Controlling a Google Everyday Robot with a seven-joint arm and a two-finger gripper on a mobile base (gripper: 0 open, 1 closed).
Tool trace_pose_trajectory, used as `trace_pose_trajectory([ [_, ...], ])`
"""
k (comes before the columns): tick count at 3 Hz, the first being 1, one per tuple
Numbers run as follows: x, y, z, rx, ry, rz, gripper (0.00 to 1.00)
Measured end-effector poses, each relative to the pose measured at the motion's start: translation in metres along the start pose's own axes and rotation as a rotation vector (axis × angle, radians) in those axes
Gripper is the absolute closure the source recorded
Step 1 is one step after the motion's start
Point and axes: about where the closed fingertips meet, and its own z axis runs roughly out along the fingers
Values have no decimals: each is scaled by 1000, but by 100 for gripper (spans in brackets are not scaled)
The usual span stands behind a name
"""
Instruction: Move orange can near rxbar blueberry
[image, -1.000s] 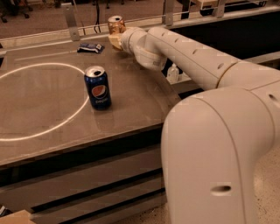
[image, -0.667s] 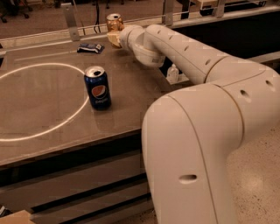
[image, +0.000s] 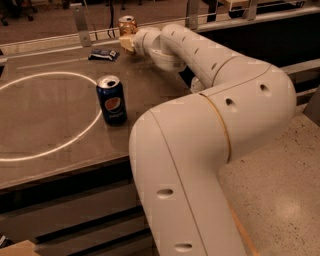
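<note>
My gripper needs to set the orange can, now at the table's far edge, down on the table (image: 124, 55) next to the end of the rxbar blueberry that is nearest my white arm.
The orange can (image: 127, 23) is at the far edge of the table, and only its silver top and upper body show above my gripper (image: 127, 43). The gripper is shut on the can's lower part. The rxbar blueberry (image: 104, 54), a flat dark blue wrapper, lies on the table just left of the gripper and can. My white arm (image: 210, 65) reaches in from the right across the table's far right corner.
A dark blue Pepsi can (image: 111, 100) stands upright near the middle of the table (image: 50, 120), on the edge of a white circle (image: 30, 155) marked on it. A metal rail (image: 80, 22) runs behind the far edge. My arm's big elbow link (image: 200, 175) fills the foreground right.
My gripper and the orange can have shifted slightly left together, toward the rxbar. My arm's elbow has swung to the left. The Pepsi can has not moved.
</note>
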Motion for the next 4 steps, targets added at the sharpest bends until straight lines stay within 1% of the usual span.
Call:
trace_pose_trajectory([
  [2,2,10,15,-41,12,43,100],
  [3,8,15,18,-57,27,57,100],
  [4,15,16,19,-48,47,63,100],
])
